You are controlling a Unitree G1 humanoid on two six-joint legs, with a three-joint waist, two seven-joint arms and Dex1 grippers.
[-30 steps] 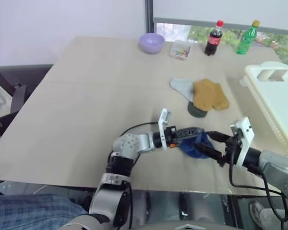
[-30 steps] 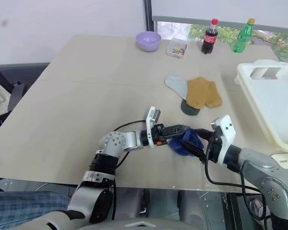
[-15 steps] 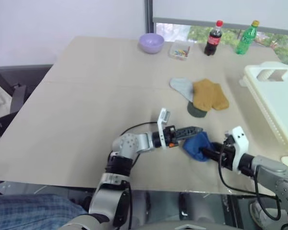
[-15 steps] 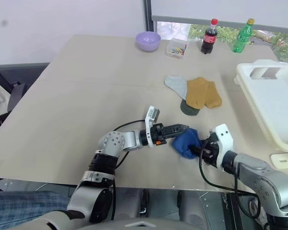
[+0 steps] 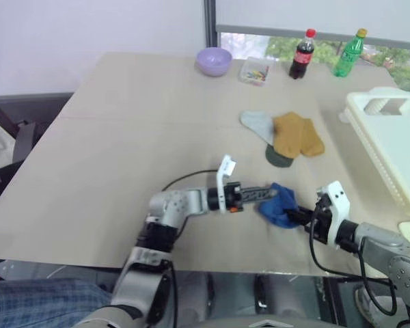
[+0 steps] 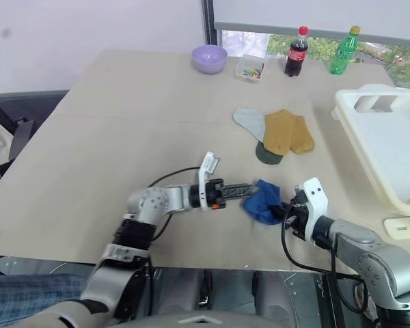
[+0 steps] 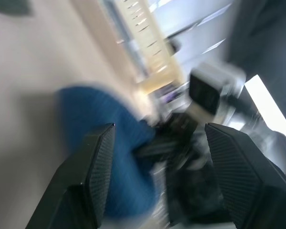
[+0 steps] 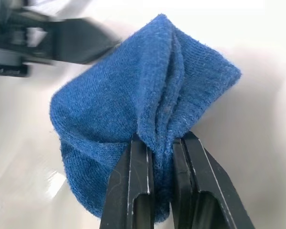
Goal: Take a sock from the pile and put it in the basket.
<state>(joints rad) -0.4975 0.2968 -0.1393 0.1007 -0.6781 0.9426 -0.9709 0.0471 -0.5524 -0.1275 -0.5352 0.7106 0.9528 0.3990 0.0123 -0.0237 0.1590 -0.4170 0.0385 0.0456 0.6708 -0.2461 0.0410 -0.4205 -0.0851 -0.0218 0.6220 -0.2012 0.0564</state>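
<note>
The royal blue sock will go down in the white basket from my right gripper, just inside the basket's side [image 5: 401,148] facing the pile. My right gripper still holds the sock above the table, near the table's front edge.
A royal blue sock [image 5: 277,205] hangs bunched above the table near its front edge, and my right gripper [image 8: 163,143] is shut on a fold of the sock, coming in from the right. My left gripper [image 5: 263,194] lies level just to the left of the sock. Its fingers [image 7: 97,162] stand open with nothing held between them. Further back, the pile [image 5: 287,137] shows a mustard sock over a pale grey-blue one and a dark green one. The white basket [image 5: 369,99] stands at the table's right edge.
Along the far edge stand a lilac bowl [image 5: 214,61], a clear tray of coloured bits [image 5: 255,70], a cola bottle [image 5: 303,55] and a green bottle [image 5: 348,53]. A person's blue checked clothing [image 5: 27,301] shows at the near left corner.
My right gripper has shut on the blue sock and sunk a little. My left gripper has drawn back to the left, off the sock, and rolled.
</note>
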